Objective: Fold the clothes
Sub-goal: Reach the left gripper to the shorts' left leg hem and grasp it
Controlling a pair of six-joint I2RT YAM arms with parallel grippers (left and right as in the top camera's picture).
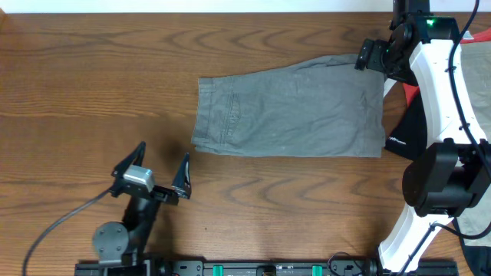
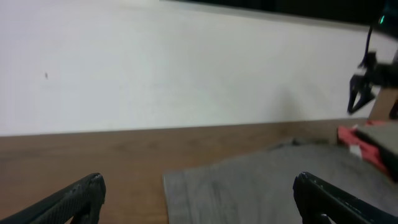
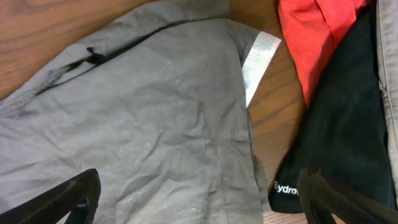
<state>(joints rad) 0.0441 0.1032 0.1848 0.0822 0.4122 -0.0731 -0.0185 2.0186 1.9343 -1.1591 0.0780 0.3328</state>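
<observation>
I will close my left gripper on the near corner (image 1: 196,142) of the grey-olive shorts, at the end farthest from the black garment.
Grey-olive shorts (image 1: 291,111) lie flat on the wooden table (image 1: 77,92), waistband to the left. My left gripper (image 1: 159,165) hangs open just off their near left corner, nothing between its fingers; the left wrist view has the shorts (image 2: 261,186) ahead between the open fingers (image 2: 74,199). My right gripper (image 1: 374,55) hovers open over the far right corner of the shorts. In the right wrist view the shorts (image 3: 155,124) with a white label (image 3: 258,59) fill the frame below the empty right gripper (image 3: 199,199). Other clothes lie beside them: a red garment (image 3: 317,37) and a black one with a white logo (image 3: 342,124).
The black garment (image 1: 403,134) and the red one (image 1: 410,92) sit at the right edge, partly under the white right arm (image 1: 441,84). Pale fabric (image 1: 476,222) shows at the far right. A grey cable (image 1: 54,226) trails from the left arm's wrist.
</observation>
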